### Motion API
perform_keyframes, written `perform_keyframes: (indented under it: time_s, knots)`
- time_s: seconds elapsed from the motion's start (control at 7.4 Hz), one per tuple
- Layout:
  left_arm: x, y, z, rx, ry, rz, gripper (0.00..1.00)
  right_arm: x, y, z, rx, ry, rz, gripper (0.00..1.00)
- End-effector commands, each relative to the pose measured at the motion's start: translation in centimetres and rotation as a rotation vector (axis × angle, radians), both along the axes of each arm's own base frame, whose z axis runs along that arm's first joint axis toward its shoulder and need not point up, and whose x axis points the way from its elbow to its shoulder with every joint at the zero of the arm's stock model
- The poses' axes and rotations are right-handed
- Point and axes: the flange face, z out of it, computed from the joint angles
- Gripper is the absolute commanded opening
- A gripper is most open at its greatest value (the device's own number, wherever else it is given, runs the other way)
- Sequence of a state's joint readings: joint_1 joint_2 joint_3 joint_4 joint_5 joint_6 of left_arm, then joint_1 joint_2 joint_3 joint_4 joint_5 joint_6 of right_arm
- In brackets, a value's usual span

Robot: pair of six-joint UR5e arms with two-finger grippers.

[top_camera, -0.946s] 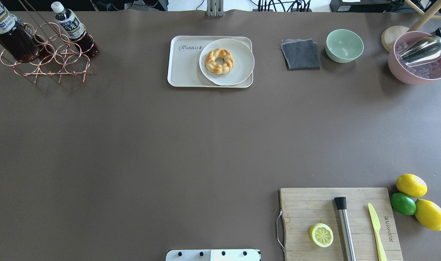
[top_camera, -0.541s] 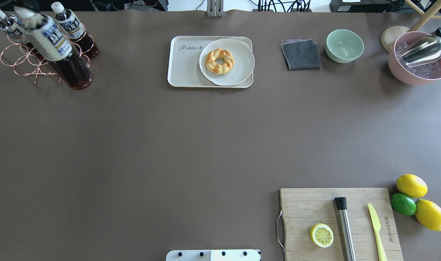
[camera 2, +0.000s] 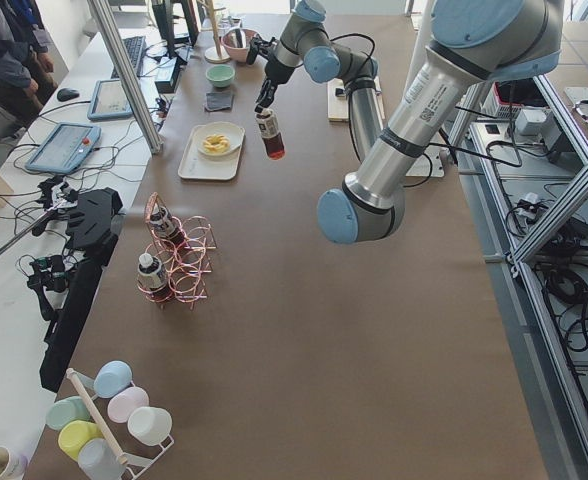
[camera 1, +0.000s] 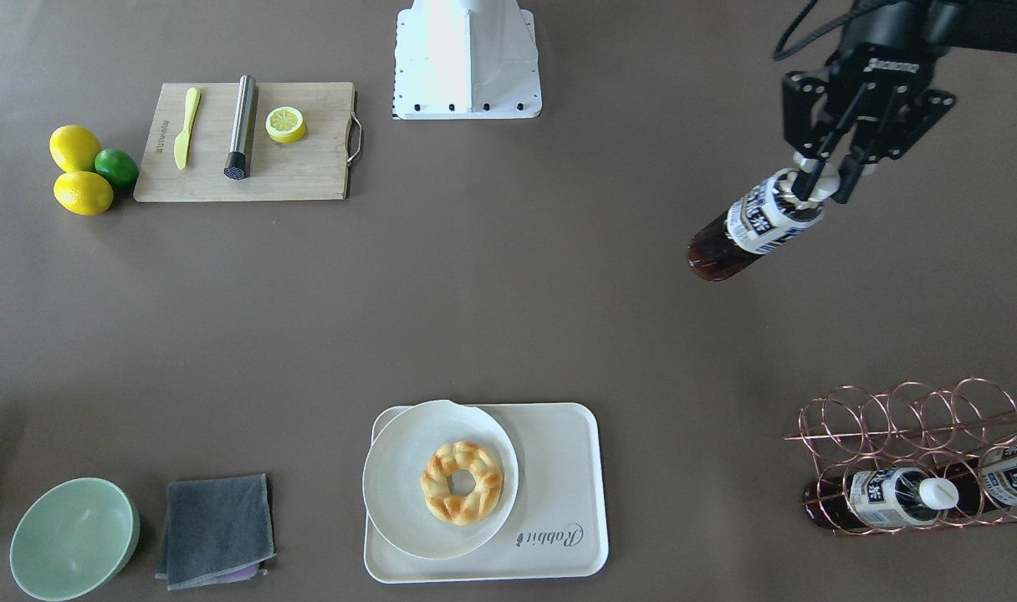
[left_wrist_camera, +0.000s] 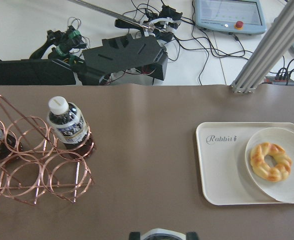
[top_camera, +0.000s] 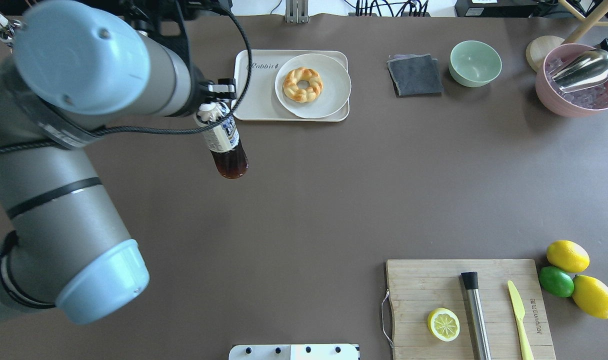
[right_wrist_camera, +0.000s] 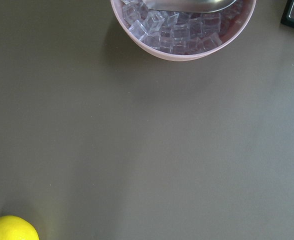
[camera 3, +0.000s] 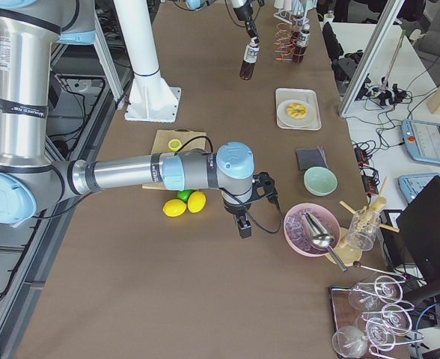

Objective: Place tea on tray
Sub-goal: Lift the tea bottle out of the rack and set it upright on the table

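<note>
I should stand the tea bottle with my left gripper on the bare table (camera 1: 472,249) between the white robot base and the tray.
My left gripper (top_camera: 211,107) is shut on the white cap end of the tea bottle (top_camera: 225,147) and holds it in the air above the table, just to the near left of the tray. It also shows in the front view, gripper (camera 1: 815,179) and bottle (camera 1: 749,224). The cream tray (top_camera: 254,97) with "Rabbit" script lies at the far middle; its left half is bare (left_wrist_camera: 222,165). My right gripper (camera 3: 244,224) shows only in the exterior right view, near the lemons; I cannot tell whether it is open or shut.
A white plate (top_camera: 329,95) with a doughnut fills the tray's right half. A copper rack (camera 1: 910,418) holds two more bottles (left_wrist_camera: 67,122). Grey cloth (top_camera: 415,75), green bowl (top_camera: 475,62), pink ice bowl (top_camera: 579,100), cutting board (top_camera: 424,285) and lemons (top_camera: 567,255) lie to the right.
The tea bottle has been lifted out of the copper rack and carried right, toward the tray. The left arm now fills the left of the overhead view.
</note>
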State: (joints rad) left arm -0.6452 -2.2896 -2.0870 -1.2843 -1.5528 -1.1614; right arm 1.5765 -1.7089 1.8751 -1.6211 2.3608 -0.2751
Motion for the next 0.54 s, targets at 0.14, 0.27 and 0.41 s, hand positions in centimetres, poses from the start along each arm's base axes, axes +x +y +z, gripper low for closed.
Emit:
perform_keyframes:
  time_s: [0.14,0.27,0.41]
  knots:
    - [13.3,5.8,-3.7,0.014,-0.033,-0.003,0.00,-0.6,-0.1,0.1,0.000,0.002,-0.014,1.00]
    - [15.1,7.5,-3.0,0.021,-0.052,0.022,0.00,-0.6,-0.1,0.1,0.000,0.002,-0.014,1.00]
    - [15.8,8.0,-2.7,0.029,-0.061,0.017,0.00,-0.6,-0.1,0.1,0.000,0.002,-0.015,1.00]
